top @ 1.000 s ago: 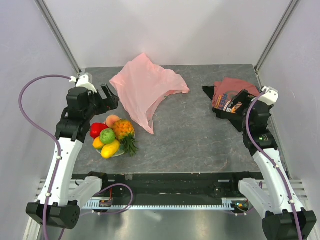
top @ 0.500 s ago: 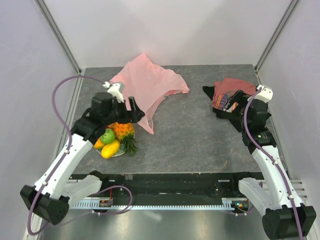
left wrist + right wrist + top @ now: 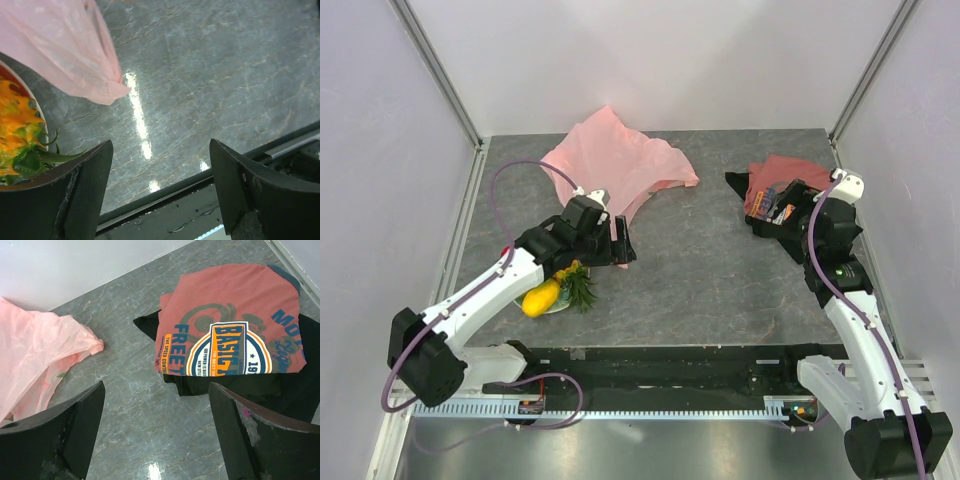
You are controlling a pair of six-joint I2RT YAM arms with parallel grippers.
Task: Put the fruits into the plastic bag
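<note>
I should use my right gripper to grab the corner (image 3: 692,181) (image 3: 98,346) of the pale-pink plastic bag that lies nearest the dark-red T-shirt.
The pale-pink plastic bag (image 3: 620,172) lies crumpled at the back centre of the table, its lower tip pointing toward the fruits; it also shows in the left wrist view (image 3: 60,50) and the right wrist view (image 3: 35,350). The fruits sit on a plate at front left: a yellow mango (image 3: 541,297) and the orange pineapple (image 3: 572,276) (image 3: 15,125) show, the others are hidden under my left arm. My left gripper (image 3: 623,248) (image 3: 160,200) is open and empty, just right of the fruits by the bag's tip. My right gripper (image 3: 772,205) (image 3: 157,440) is open and empty.
The fruits' plate (image 3: 556,308) (image 3: 41,117) stands near the front left. A folded dark-red printed T-shirt (image 3: 782,185) (image 3: 235,335) on black cloth lies at the back right, just ahead of my right gripper. The table's front edge shows in the left wrist view (image 3: 165,192).
My left arm has swung from the plate's left, over the fruits, to the right near the bag's lower tip, now covering most of the fruits. The right arm has barely moved.
</note>
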